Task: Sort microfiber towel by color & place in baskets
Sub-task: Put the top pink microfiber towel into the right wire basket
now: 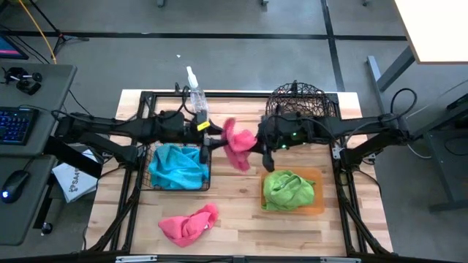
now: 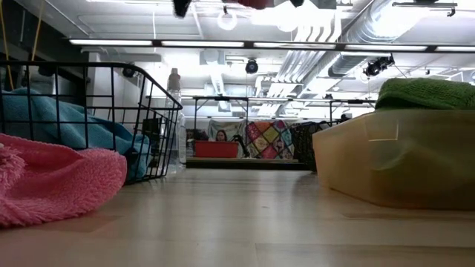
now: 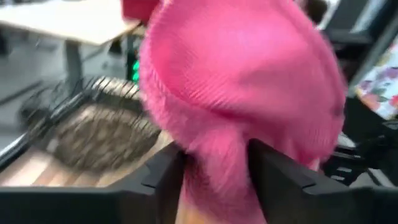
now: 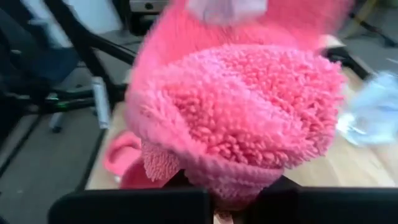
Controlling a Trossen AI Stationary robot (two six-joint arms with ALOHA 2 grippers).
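Observation:
The robot's right gripper will release the pink towel inside the round brown woven basket [image 1: 298, 119] at the far edge of the table.
A pink microfiber towel [image 1: 238, 145] hangs in the air above the table's middle, held between both grippers. My left gripper [image 1: 216, 139] reaches in from the table's left and is shut on it. My right gripper [image 1: 260, 144] reaches in from the right and is also shut on it. A second pink towel [image 1: 189, 224] lies crumpled on the table near its near edge. A blue towel [image 1: 178, 166] fills the square black wire basket [image 1: 153, 183]. A green towel [image 1: 288, 189] lies in the orange tray [image 1: 319, 197]. The round brown woven basket [image 1: 303, 102] stands at the far edge. My left gripper pinches a bunched fold of the pink towel [image 3: 214, 177] between its two fingers [image 3: 165, 174], coming level from the table's left. The towel is lifted clear and bulges out past the fingers. My right gripper pinches the towel's opposite bunched end [image 4: 227, 180] between its two fingers, level from the table's right. The towel is lifted clear and piles up beyond the fingers; how many layers cannot be told.
A clear spray bottle [image 1: 196, 98] stands at the far edge, left of the round basket. Bare wood shows between the black basket and the orange tray [image 2: 386, 159] and along the near edge. A desk with a keyboard stands off the table's left.

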